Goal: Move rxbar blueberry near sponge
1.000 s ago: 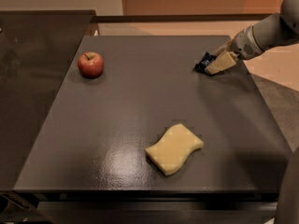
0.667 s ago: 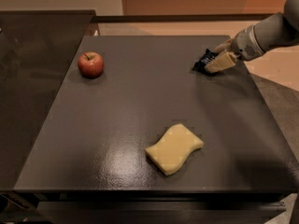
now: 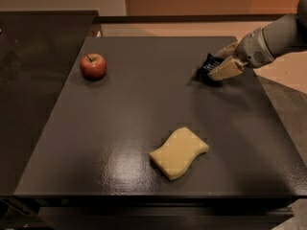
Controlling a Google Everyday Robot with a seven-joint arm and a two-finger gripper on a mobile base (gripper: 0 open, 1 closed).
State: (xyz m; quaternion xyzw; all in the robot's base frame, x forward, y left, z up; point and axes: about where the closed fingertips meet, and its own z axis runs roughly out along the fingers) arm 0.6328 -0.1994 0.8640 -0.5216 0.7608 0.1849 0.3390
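The rxbar blueberry, now at the dark table's rear, will be let go by my gripper on the dark table (image 3: 203, 120) close behind the pale yellow sponge.
The rxbar blueberry (image 3: 208, 66), a small dark bar, is at the right rear of the dark table (image 3: 144, 95). My gripper (image 3: 218, 61) reaches in from the right and is shut on the bar, with one pale finger (image 3: 226, 70) in front of it and the other behind. The bar is tilted and sits at or just above the table top. The pale yellow sponge (image 3: 178, 152) with wavy sides lies flat at the front middle of the table, well apart from the bar and the gripper.
A red apple (image 3: 93, 65) stands at the left rear of the table. A dark glass-like surface (image 3: 33, 80) adjoins the table on the left. The table's right edge is close beneath my arm (image 3: 273, 40).
The gripper and the bar have stayed almost in place, shifting only slightly forward. The sponge and the apple have not moved.
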